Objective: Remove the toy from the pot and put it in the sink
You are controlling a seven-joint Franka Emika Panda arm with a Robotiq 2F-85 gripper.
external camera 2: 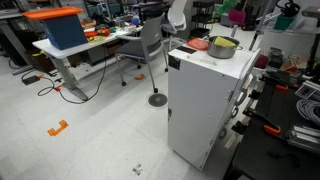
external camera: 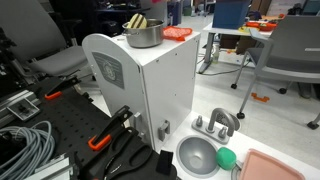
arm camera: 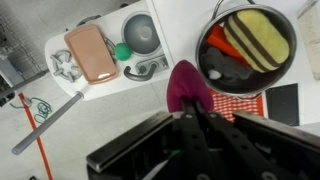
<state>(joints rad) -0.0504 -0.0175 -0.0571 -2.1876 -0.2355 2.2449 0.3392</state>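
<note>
The robot's gripper needs to release the magenta-pink toy high above the round grey sink (external camera: 197,162) (arm camera: 138,37), so that it drops in close to the green ball. The toy is in the air beside the pot's rim.
In the wrist view my gripper (arm camera: 190,108) is shut on the magenta-pink toy (arm camera: 186,84) and holds it in the air beside the pot's rim. The shiny steel pot (arm camera: 214,22) stands on the white cabinet and holds a yellow item (arm camera: 258,35). The round grey sink (arm camera: 140,33) with its arched faucet (arm camera: 148,68) lies far below, to the left. In an exterior view the toy (external camera 2: 234,15) hangs above the pot (external camera 2: 222,48). In an exterior view the pot (external camera: 143,34) and the sink (external camera: 197,155) show, but the gripper is out of frame.
A green ball (arm camera: 122,51) and a pink rectangular tray (arm camera: 90,52) lie beside the sink. A red checkered cloth (arm camera: 240,103) lies next to the pot on the white cabinet (external camera: 150,85). An orange item (external camera: 178,33) lies by the pot. Tools and cables lie on the black bench (external camera: 40,130).
</note>
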